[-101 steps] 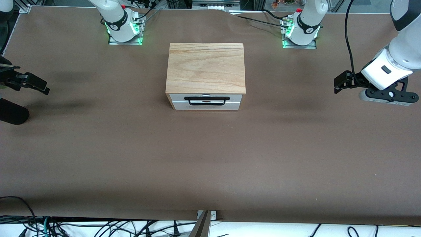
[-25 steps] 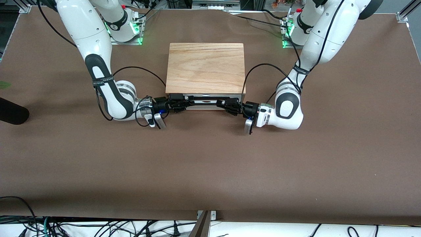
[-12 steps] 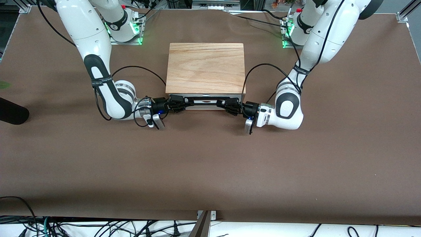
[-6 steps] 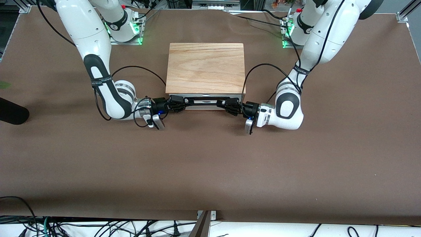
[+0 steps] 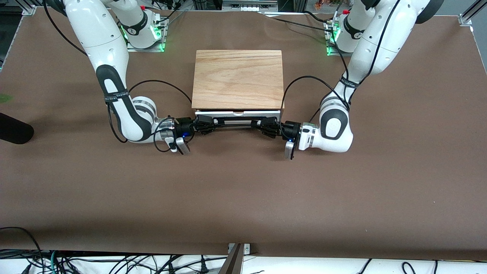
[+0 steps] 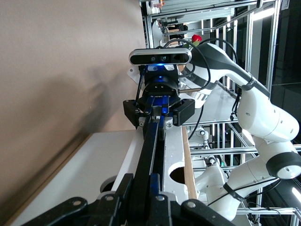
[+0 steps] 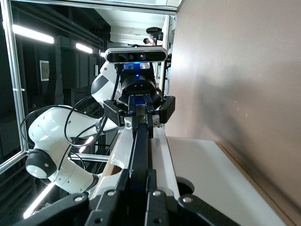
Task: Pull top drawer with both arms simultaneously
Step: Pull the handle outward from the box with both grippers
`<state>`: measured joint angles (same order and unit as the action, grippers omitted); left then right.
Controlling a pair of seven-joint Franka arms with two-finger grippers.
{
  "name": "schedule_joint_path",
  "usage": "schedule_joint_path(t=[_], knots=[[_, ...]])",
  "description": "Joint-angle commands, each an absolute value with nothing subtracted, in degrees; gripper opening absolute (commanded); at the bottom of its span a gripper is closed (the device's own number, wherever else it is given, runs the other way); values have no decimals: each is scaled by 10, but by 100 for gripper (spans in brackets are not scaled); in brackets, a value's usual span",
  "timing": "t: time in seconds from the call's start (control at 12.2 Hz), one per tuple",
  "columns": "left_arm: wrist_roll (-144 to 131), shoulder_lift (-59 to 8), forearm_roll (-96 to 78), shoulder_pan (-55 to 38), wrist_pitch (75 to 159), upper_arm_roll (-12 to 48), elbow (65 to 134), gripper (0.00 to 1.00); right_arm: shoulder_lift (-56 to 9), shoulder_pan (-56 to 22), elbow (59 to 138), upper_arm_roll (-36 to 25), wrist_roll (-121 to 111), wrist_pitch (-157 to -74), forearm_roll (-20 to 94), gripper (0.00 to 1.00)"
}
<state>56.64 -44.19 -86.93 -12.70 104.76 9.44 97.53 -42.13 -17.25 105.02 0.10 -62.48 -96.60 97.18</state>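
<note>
The robot's right gripper will release the drawer's black handle over the open brown table cover (image 5: 239, 156) just in front of the box.
The top drawer (image 5: 237, 113) of the box sits slightly out from under the oak top slab (image 5: 238, 78), with a strip of its white rim showing. Its thin black handle (image 5: 236, 122) runs between both grippers. My right gripper (image 5: 207, 124) is shut on the handle's end toward the right arm's side. My left gripper (image 5: 263, 124) is shut on the other end. In the left wrist view my left gripper (image 6: 148, 181) clamps the handle (image 6: 153, 141), with the right gripper (image 6: 159, 110) farther along it. In the right wrist view my right gripper (image 7: 139, 181) clamps the handle (image 7: 140, 141).
The box stands mid-table on the brown table cover (image 5: 243, 198). Both forearms lie low over the table on either side of the drawer front. A black cylinder (image 5: 15, 131) lies at the right arm's end of the table. Cables hang along the table edge nearest the front camera.
The drawer has slid out a little toward the front camera. Both grippers have moved with the handle, still shut on it.
</note>
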Motion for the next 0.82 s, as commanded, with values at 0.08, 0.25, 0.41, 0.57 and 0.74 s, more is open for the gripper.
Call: schedule_joint_path(t=[0.08, 0.25, 0.41, 0.57, 0.74], knots=[[473, -449, -874, -122, 1039, 98, 897, 0, -473, -141, 942, 2, -585, -1003, 1004, 0], [444, -464, -873, -122, 1039, 98, 867, 0, -490, -136, 917, 1, -577, -1005, 1004, 0], [426, -492, -873, -123, 1039, 96, 819, 0, -514, -126, 878, -1, -565, -1005, 1004, 0], [411, -516, -872, -122, 1040, 95, 777, 0, -531, -122, 847, -10, -545, -1005, 1003, 0], [399, -520, -872, -122, 1040, 93, 761, 0, -543, -122, 821, -15, -525, -1019, 1001, 0]])
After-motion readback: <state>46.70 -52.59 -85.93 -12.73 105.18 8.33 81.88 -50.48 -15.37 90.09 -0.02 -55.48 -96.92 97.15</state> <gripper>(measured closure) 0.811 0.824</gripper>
